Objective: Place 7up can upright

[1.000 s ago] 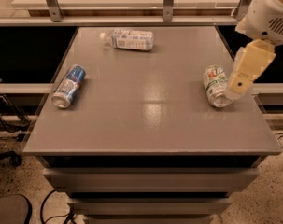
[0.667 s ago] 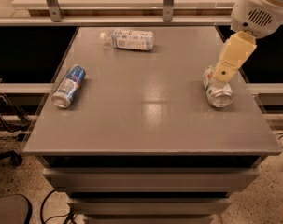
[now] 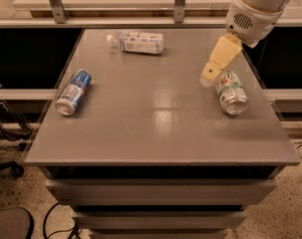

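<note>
I will grip the far end (image 3: 227, 77) of the 7up can, opposite its front-facing silver end.
The 7up can (image 3: 231, 92), green and white with silver ends, lies on its side near the right edge of the grey table (image 3: 155, 128), one silver end facing the front. My gripper (image 3: 210, 76) is a yellow piece hanging from the white arm at the upper right. Its tip is just left of the can's far end, close to the can. It holds nothing that I can see.
A blue and silver can (image 3: 73, 91) lies on its side near the table's left edge. A clear plastic bottle (image 3: 136, 41) lies on its side at the back. A railing and a pale counter run behind the table, and dark gaps lie on both sides.
My gripper has swung from the right side of the 7up can over to its left, far end. The can has not moved.
</note>
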You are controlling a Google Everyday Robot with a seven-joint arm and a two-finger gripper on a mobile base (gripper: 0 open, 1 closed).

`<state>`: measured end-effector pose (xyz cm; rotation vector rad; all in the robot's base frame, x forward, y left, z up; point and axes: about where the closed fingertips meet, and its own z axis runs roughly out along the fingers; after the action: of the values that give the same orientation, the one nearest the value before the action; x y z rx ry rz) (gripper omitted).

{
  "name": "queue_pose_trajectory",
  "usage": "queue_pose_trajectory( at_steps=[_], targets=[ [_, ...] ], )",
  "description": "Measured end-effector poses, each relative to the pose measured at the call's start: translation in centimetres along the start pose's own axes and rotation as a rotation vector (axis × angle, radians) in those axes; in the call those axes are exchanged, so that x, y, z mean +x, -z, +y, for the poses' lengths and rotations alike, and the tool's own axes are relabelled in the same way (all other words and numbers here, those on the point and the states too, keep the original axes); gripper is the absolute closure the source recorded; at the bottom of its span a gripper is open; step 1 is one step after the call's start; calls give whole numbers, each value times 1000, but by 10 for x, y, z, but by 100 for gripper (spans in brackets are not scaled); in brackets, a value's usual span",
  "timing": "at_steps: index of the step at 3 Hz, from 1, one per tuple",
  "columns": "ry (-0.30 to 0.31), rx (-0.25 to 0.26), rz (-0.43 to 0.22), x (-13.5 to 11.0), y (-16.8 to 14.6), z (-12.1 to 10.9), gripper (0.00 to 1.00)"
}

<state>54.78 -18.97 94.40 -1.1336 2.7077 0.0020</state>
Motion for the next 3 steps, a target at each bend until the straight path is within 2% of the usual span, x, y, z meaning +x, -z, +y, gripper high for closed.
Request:
queue_pose_trajectory(
  at_steps=[1, 2, 3],
  targets=[
    [-77, 7, -18, -5, 0, -2, 0],
    [-74, 12, -29, -9, -1, -3, 0],
    [-153, 30, -21, -10, -6, -8, 0]
  ],
)
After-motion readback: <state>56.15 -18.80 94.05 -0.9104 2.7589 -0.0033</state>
